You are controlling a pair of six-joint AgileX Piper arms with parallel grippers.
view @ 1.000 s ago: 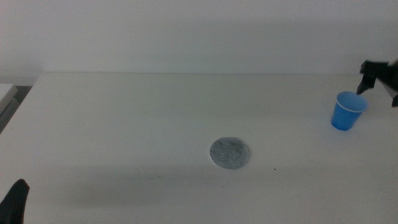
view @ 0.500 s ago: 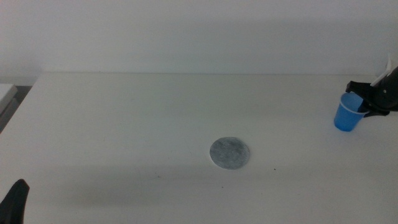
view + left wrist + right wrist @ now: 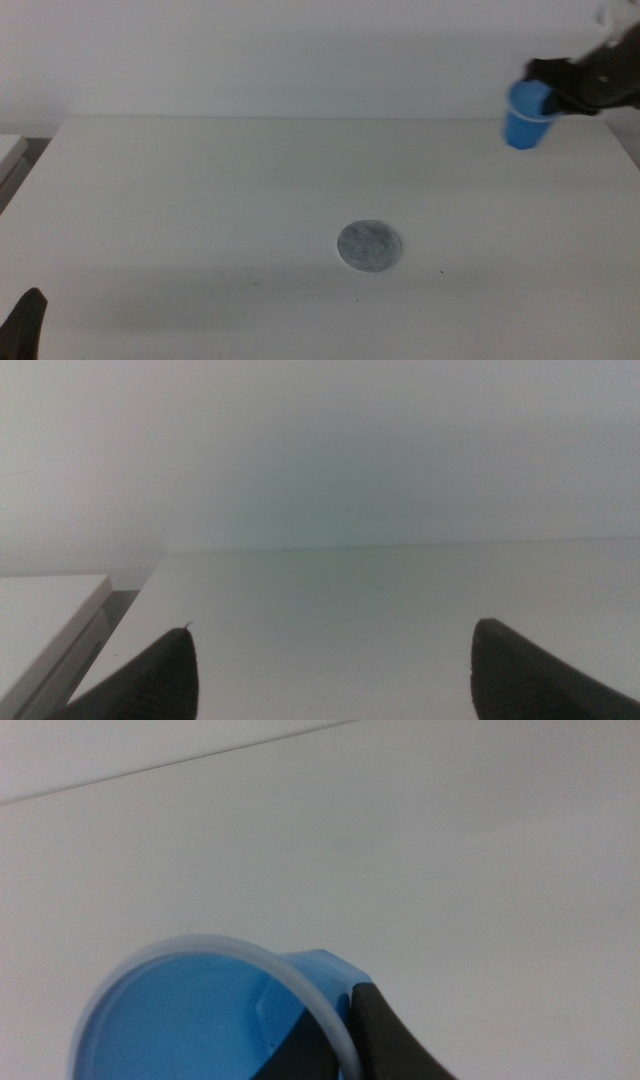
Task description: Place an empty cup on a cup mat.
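Next, I release the blue cup from my right gripper on the middle of the grey round cup mat (image 3: 369, 249).
The blue cup (image 3: 522, 115) hangs in the air above the table's far right, held by my right gripper (image 3: 549, 97), which is shut on its rim. In the right wrist view the cup (image 3: 190, 1010) looks empty; one jaw is inside the rim and one outside, so the right gripper (image 3: 335, 1042) pinches its wall. The grey round cup mat (image 3: 370, 246) lies flat near the table's middle, well to the left of and nearer than the cup. My left gripper (image 3: 25, 322) waits at the bottom left corner, and in the left wrist view it (image 3: 332, 628) is open and empty.
The white table (image 3: 200, 200) ends at a pale wall behind. A grey-white object's edge (image 3: 10, 150) lies beyond the table's left side and also shows in the left wrist view (image 3: 45, 610).
My right gripper closed on the cup's rim and lifted it off the table, up and slightly left. The mat and left arm have not moved.
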